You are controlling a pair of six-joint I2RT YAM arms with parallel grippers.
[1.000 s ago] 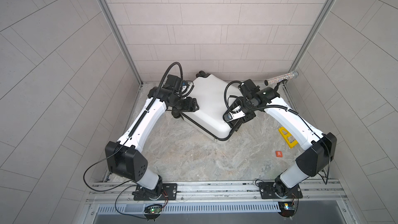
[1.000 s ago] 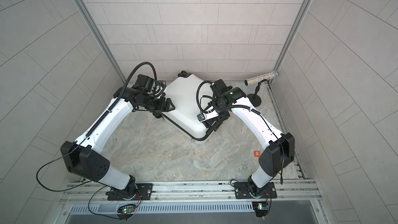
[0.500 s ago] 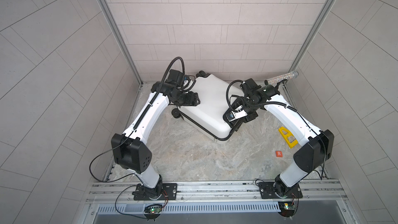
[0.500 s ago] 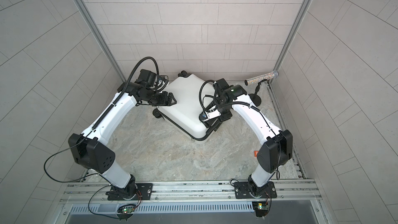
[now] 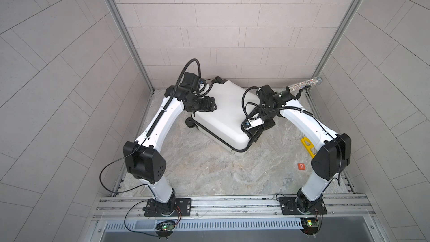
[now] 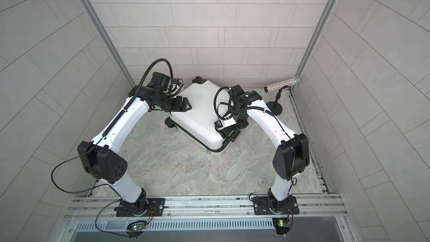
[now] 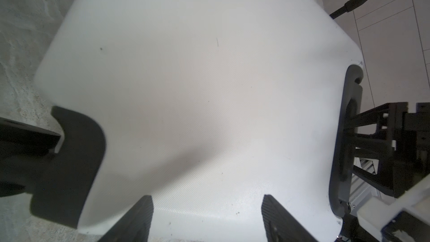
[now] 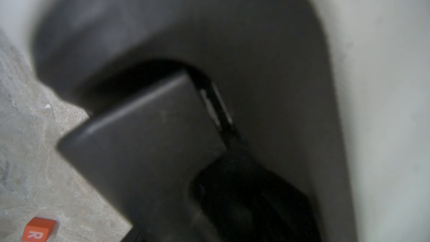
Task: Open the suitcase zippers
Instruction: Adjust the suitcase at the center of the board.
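Note:
The suitcase sits corner-on with its handle slanting across the robot's right gripper, so that gripper should open, take the handle straight on and turn (image 8: 143, 148) the suitcase before unzipping.
The white suitcase (image 5: 221, 112) (image 6: 197, 115) lies flat on the stone floor, turned corner-on. Its black zippers (image 5: 242, 150) (image 6: 218, 151) show as a band round the near corner. My left gripper (image 5: 213, 107) (image 6: 187, 105) hovers open over the case's left corner. In the left wrist view its fingers (image 7: 139, 217) stand wide apart above the bare white shell (image 7: 197, 77). My right gripper (image 5: 254, 136) (image 6: 229, 133) is down at the case's right edge by the dark side handle (image 7: 346, 136). The right wrist view is blurred and dark, but a dark jaw shows at the bottom beside the handle.
A glittery stick (image 5: 304, 83) (image 6: 282, 83) on a black stand (image 6: 275, 108) is at the back right. A yellow tool (image 5: 308, 146) and a red R block (image 5: 301, 165) (image 8: 38, 230) lie on the right. The tiled back wall is just behind the case.
My left arm has swung back and up, carrying the open gripper slightly farther over the case and uncovering a front wheel. The right gripper has stayed at the right edge.

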